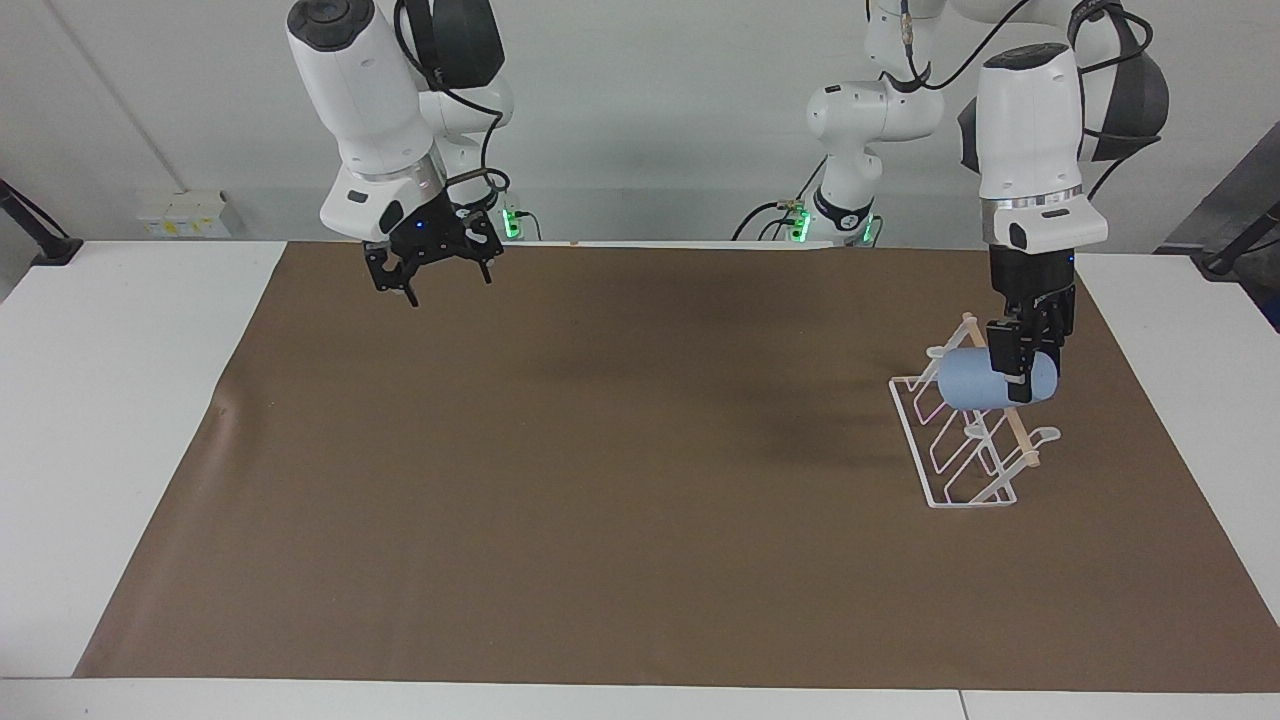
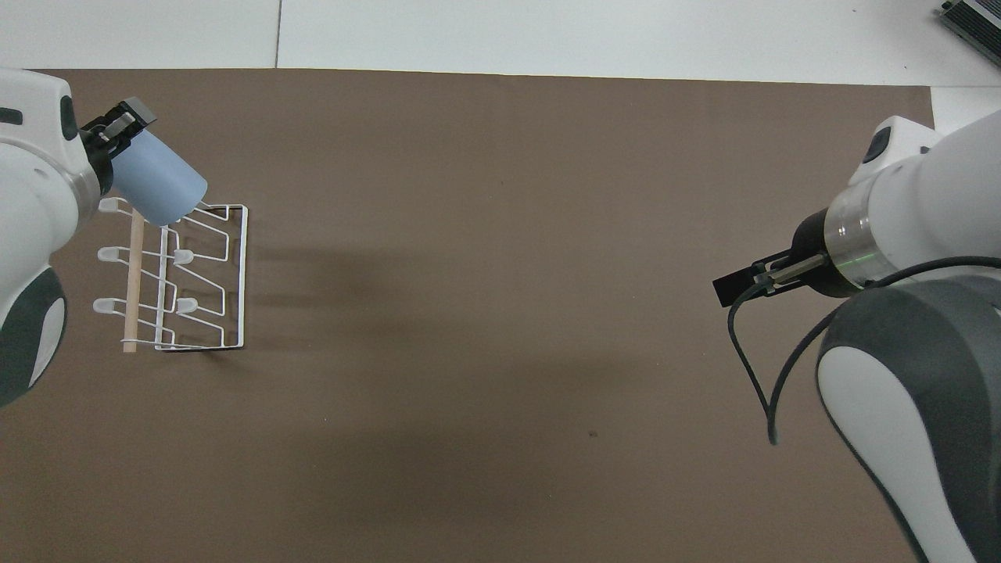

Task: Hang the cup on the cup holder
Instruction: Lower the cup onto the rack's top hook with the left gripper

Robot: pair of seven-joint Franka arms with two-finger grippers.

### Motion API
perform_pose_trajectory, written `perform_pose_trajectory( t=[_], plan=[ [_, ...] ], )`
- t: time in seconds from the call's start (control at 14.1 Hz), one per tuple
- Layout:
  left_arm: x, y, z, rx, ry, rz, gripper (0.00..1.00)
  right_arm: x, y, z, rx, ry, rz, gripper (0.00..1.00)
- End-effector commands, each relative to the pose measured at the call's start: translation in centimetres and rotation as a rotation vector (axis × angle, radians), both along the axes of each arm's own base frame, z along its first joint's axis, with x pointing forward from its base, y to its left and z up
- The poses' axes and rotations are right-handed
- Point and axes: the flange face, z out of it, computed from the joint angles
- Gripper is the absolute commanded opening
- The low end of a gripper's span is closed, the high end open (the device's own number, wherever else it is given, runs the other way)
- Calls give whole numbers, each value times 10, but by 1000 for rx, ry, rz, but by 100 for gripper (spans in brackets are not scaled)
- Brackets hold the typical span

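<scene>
I need to use my left gripper to hang the light-blue cup on the cup holder's upper peg [image 2: 208, 224] that faces the middle of the mat.
The light-blue cup [image 1: 965, 380] lies on its side in my left gripper [image 1: 1022, 385], which is shut on its bottom end. The cup's rim points toward the table's middle. It hangs low over the white wire cup holder [image 1: 950, 470], across the wooden dowel [image 1: 1022, 440]; I cannot tell whether it touches a prong. In the overhead view the cup [image 2: 160, 188] covers the rack's [image 2: 227, 281] upper corner, held by the left gripper [image 2: 117, 133]. My right gripper [image 1: 430, 272] is open and empty, raised over the mat's back edge, and is moving back toward its own base; it also shows in the overhead view [image 2: 739, 288].
A brown mat [image 1: 600, 500] covers most of the white table [image 1: 120, 400]. The rack stands on the mat toward the left arm's end. A black cable [image 2: 751, 375] hangs from the right arm's wrist.
</scene>
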Motion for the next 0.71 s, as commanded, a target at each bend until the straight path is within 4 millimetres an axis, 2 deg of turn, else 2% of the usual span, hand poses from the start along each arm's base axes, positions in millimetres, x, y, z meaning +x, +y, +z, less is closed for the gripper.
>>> perform_pose_trajectory(
  t=[0.0,0.14,0.36,0.43,0.64],
  plan=[
    [13,10,-12,46,-18,-27,0,3,-31,35,-22,-14,-123,100],
    [21,9,-34,67,4,-25,0,4,-59,43,-18,-30,-172,100],
    [27,8,-52,79,-1,-32,0,4,-91,44,-15,-33,-234,100],
    [26,14,-55,98,3,-31,0,3,-107,43,-12,-29,-264,100],
    [21,18,-69,116,9,-47,0,-1,-126,40,-10,-9,-299,100]
  ],
)
